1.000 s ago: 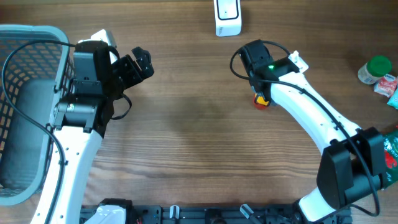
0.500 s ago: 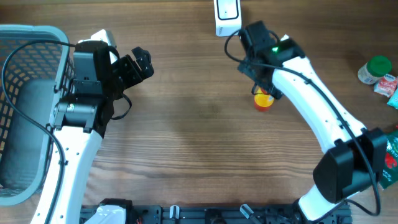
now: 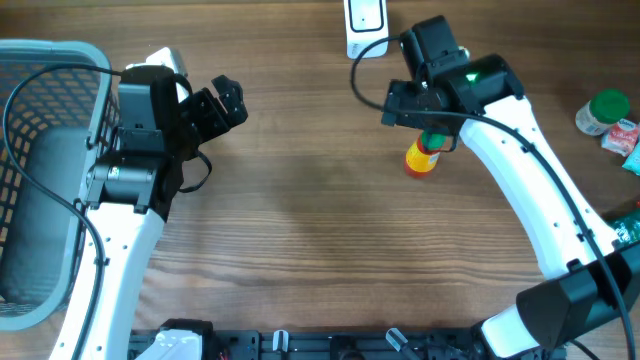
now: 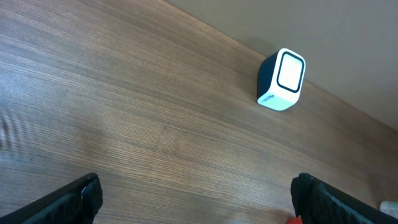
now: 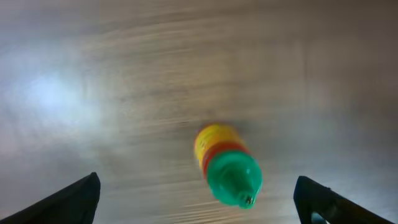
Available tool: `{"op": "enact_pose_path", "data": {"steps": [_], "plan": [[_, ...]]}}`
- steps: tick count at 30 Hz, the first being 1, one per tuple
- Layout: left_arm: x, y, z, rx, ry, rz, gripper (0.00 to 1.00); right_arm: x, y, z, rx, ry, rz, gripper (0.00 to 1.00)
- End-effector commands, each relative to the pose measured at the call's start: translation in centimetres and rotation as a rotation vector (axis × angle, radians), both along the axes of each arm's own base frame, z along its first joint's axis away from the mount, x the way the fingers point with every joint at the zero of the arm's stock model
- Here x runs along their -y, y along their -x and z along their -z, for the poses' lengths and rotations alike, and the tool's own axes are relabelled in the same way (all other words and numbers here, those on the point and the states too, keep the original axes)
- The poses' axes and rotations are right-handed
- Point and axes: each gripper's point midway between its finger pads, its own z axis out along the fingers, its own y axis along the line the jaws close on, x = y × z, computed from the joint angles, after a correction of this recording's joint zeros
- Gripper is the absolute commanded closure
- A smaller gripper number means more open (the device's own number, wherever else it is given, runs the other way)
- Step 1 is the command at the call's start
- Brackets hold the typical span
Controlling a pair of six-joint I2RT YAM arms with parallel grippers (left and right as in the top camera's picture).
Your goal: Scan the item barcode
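I have my right gripper pointing down over the upright bottle's narrow green cap, so I will back it off, tilt it low and grasp the bottle's yellow body (image 3: 420, 160) from the side.
A small bottle (image 3: 422, 158) with a yellow body, red band and green cap stands upright on the wooden table, right of centre. My right gripper (image 3: 420, 112) hovers above and just behind it, open and holding nothing. The right wrist view looks down on the bottle (image 5: 227, 163), which stands free between the wide-spread fingertips (image 5: 74, 199). The white and dark barcode scanner (image 3: 366, 25) stands at the back edge; it also shows in the left wrist view, scanner (image 4: 283, 79). My left gripper (image 3: 225, 100) hangs open and empty over bare table at the left, left gripper (image 4: 199, 199).
A grey mesh basket (image 3: 40, 60) fills the far left. At the right edge stand a green-lidded jar (image 3: 603, 110), a small red and white packet (image 3: 625, 135) and a green package (image 3: 628, 250).
My right gripper opened, let go of the bottle and rose back toward the scanner. The bottle stays standing on the table. The left arm has not moved.
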Motion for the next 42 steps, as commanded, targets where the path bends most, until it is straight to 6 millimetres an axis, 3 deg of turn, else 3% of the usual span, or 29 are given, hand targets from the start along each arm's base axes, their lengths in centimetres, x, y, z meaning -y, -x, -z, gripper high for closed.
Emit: {"op": "enact_pose_path", "data": {"steps": [1, 10, 12, 18, 24, 27, 28, 31, 33, 38, 42], "plan": [[-0.4, -0.2, 0.0, 0.005, -0.021, -0.001, 0.0, 0.1, 0.1, -0.7, -0.003, 0.157, -0.388, 0.0], [-0.4, -0.2, 0.0, 0.005, -0.02, -0.002, 0.0, 0.7, 0.1, 6.1, -0.046, 0.161, -0.44, 0.07], [-0.4, -0.2, 0.0, 0.005, -0.021, -0.001, 0.0, 0.9, 0.2, 7.0, -0.056, 0.155, -0.429, 0.16], [-0.4, -0.2, 0.0, 0.005, -0.02, -0.002, 0.0, 0.6, 0.5, 7.4, -0.067, 0.106, -0.419, 0.45], [-0.4, -0.2, 0.0, 0.005, -0.02, -0.002, 0.0, 1.5, 1.1, 7.9, -0.107, 0.09, -0.348, 0.52], [-0.4, -0.2, 0.0, 0.005, -0.02, -0.002, 0.0, 2.1, 0.9, 8.2, -0.107, 0.036, -0.19, 0.61], [-0.4, -0.2, 0.0, 0.005, -0.02, -0.002, 0.0, 2.4, 1.0, 8.2, -0.106, -0.003, -0.081, 0.54], [-0.4, -0.2, 0.0, 0.005, -0.02, -0.002, 0.0, 2.4, 0.9, 8.1, -0.094, -0.055, 0.055, 0.52], [-0.4, -0.2, 0.0, 0.005, -0.021, -0.001, 0.0, 2.4, 0.9, 8.1, -0.086, -0.102, 0.176, 0.36], [-0.4, -0.2, 0.0, 0.005, -0.02, -0.002, 0.0, 1.9, 0.9, 8.1, -0.083, -0.203, 0.363, 0.31], [-0.4, -0.2, 0.0, 0.005, -0.021, -0.001, 0.0, 0.8, 0.3, 6.5, -0.057, -0.25, 0.287, 0.0]]}}
